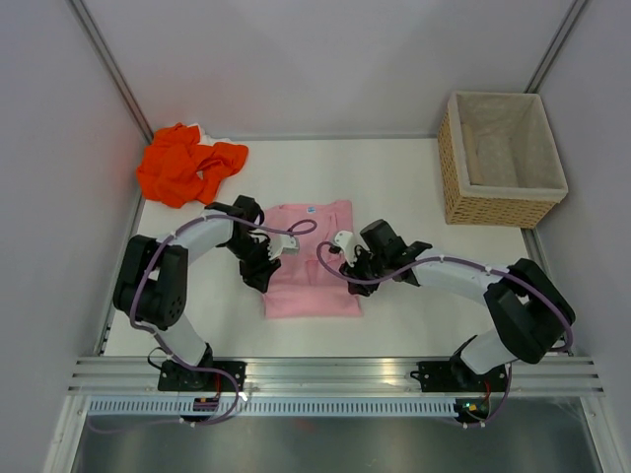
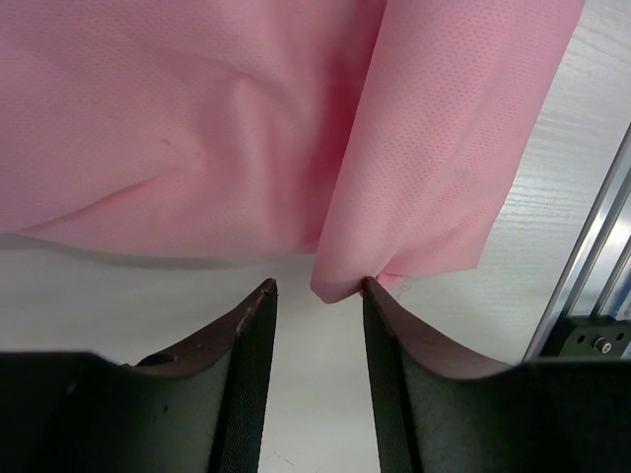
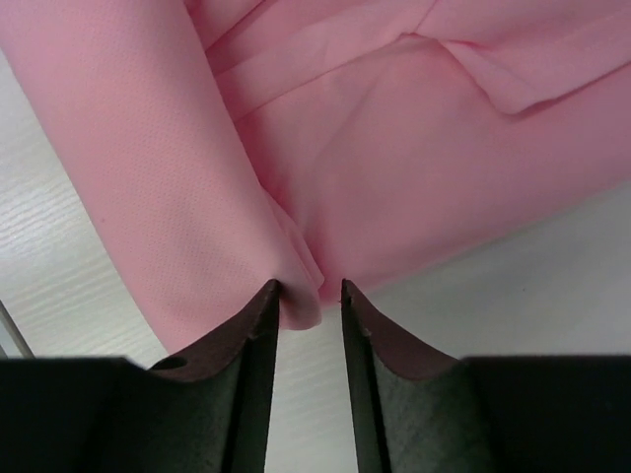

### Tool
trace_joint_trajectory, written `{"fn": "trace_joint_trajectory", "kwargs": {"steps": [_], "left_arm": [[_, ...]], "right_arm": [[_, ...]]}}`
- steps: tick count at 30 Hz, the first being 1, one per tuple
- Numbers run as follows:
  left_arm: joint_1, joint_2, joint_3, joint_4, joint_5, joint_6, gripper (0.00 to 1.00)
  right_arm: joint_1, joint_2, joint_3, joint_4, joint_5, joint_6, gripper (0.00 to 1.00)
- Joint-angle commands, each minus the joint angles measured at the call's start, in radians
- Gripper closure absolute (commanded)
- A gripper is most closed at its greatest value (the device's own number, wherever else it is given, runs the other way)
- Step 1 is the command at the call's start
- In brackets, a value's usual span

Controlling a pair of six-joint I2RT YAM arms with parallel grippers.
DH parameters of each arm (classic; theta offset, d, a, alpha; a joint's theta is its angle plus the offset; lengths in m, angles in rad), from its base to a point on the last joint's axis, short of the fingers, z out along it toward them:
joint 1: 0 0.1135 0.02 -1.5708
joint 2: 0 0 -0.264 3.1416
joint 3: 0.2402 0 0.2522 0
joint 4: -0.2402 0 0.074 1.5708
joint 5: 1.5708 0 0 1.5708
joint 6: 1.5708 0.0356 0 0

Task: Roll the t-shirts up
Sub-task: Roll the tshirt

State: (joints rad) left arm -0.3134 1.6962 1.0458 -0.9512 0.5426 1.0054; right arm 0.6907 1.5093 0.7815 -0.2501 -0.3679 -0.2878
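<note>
My right gripper will open, pinch the pink fold's corner, which sits bunched inside the strip's edge, beside the edge (image 3: pixel 317 278) and lay it flat before rolling.
The pale pink t-shirt (image 1: pixel 311 281) lies on the table's middle, its sides folded in to a narrow strip, with the blue neck label (image 1: pixel 311 210) at the far end. My left gripper (image 1: pixel 264 258) is at its left edge, open; in the left wrist view (image 2: pixel 317 286) a corner of a pink fold (image 2: pixel 414 197) touches the right fingertip. My right gripper (image 1: pixel 347 264) is at the right edge, open with a narrower gap; in the right wrist view (image 3: pixel 310 286) a pink tuck (image 3: pixel 296 266) sits between the tips. The orange t-shirt (image 1: pixel 187 163) lies crumpled at the far left.
A woven wicker basket (image 1: pixel 493 209) with pale lining stands at the far right. Grey walls close in the table at the back and sides. A metal rail (image 1: pixel 335 372) runs along the near edge, also in the left wrist view (image 2: pixel 592 256).
</note>
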Motion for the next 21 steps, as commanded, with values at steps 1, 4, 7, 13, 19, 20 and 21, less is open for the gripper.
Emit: {"fn": "trace_joint_trajectory", "kwargs": {"steps": [1, 4, 7, 13, 19, 20, 21], "left_arm": [[0.005, -0.070, 0.002, 0.067, -0.026, -0.079, 0.54], [0.005, -0.105, 0.022, 0.088, -0.046, -0.145, 0.53], [0.005, -0.148, 0.033, 0.101, -0.072, -0.212, 0.50], [-0.004, -0.242, -0.019, 0.167, -0.151, -0.344, 0.38], [-0.076, -0.337, -0.213, 0.346, -0.201, -0.490, 0.37], [-0.082, -0.345, -0.231, 0.371, -0.204, -0.523, 0.37], [-0.085, -0.349, -0.249, 0.390, -0.210, -0.540, 0.37]], "right_arm": [[-0.022, -0.046, 0.019, 0.043, 0.004, 0.073, 0.61], [-0.042, -0.102, -0.010, 0.067, 0.007, 0.153, 0.57], [-0.068, -0.149, -0.016, 0.068, 0.040, 0.260, 0.57], [-0.097, -0.227, -0.085, 0.110, 0.055, 0.456, 0.57], [-0.095, -0.241, -0.226, 0.231, 0.000, 0.558, 0.56], [-0.097, -0.239, -0.234, 0.241, 0.009, 0.570, 0.56], [-0.097, -0.235, -0.249, 0.294, 0.010, 0.576, 0.56]]}}
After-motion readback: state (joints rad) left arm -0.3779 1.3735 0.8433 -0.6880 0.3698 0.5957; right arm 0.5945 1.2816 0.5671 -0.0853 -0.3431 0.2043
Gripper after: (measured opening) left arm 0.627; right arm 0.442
